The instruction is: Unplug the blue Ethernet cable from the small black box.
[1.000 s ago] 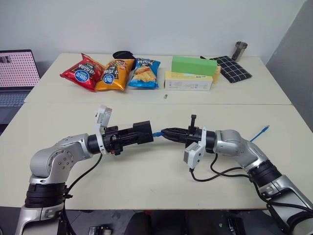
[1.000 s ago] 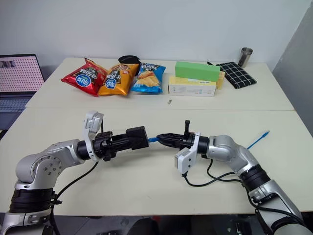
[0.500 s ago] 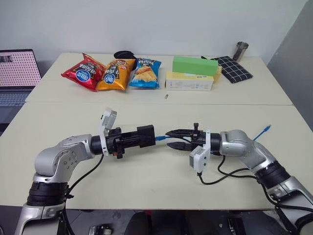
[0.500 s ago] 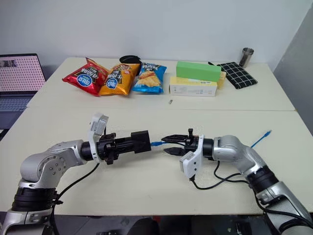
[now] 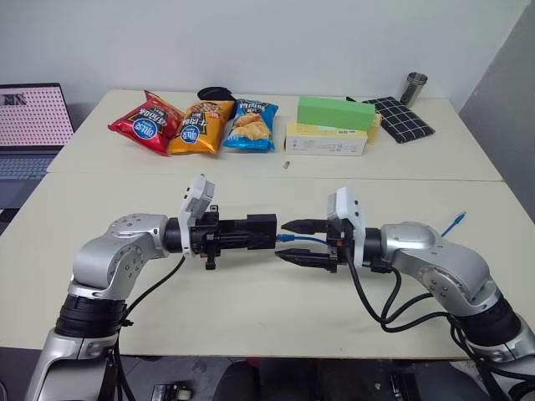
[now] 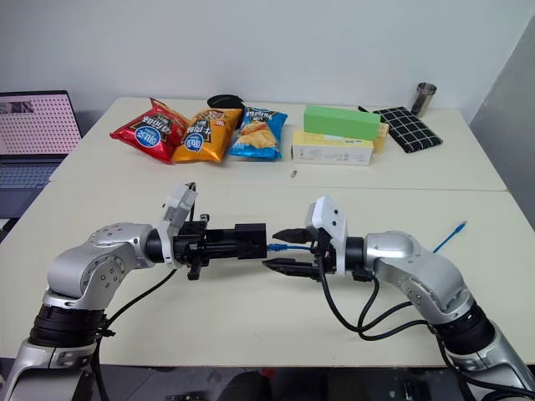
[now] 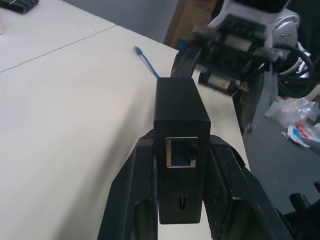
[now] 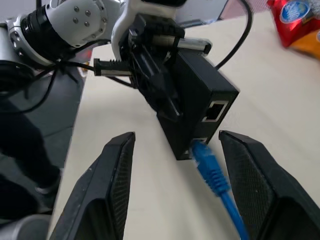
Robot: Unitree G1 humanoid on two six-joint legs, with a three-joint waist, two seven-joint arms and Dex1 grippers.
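The blue Ethernet cable's plug slants toward one finger of my open right gripper, so next I turn it square and pinch the plug beside the box's lower port (image 8: 197, 145).
My left gripper (image 5: 266, 232) is shut on the small black box (image 5: 256, 231) and holds it level above the near table. In the left wrist view the box (image 7: 180, 112) sits clamped between the two fingers (image 7: 132, 200), an empty port facing the camera. The blue Ethernet cable (image 8: 209, 165) is plugged into the box's (image 8: 197, 107) lower port, next to another empty port. My right gripper (image 5: 289, 242) is open, one finger above and one below the cable's plug (image 5: 285, 240), touching neither. The cable's free end (image 5: 454, 222) lies on the table at the right.
On the far table lie three snack bags (image 5: 196, 125), a green box (image 5: 333, 109) on a yellow box (image 5: 324, 139), a black checked cloth (image 5: 403, 118), a metal cup (image 5: 410, 87) and a small loose part (image 5: 285, 164). A laptop (image 5: 30, 125) stands at the far left.
My right gripper was shut on the cable's plug; it has opened and rolled over, its wrist camera now on top. The box stays in my left gripper, cable still plugged in.
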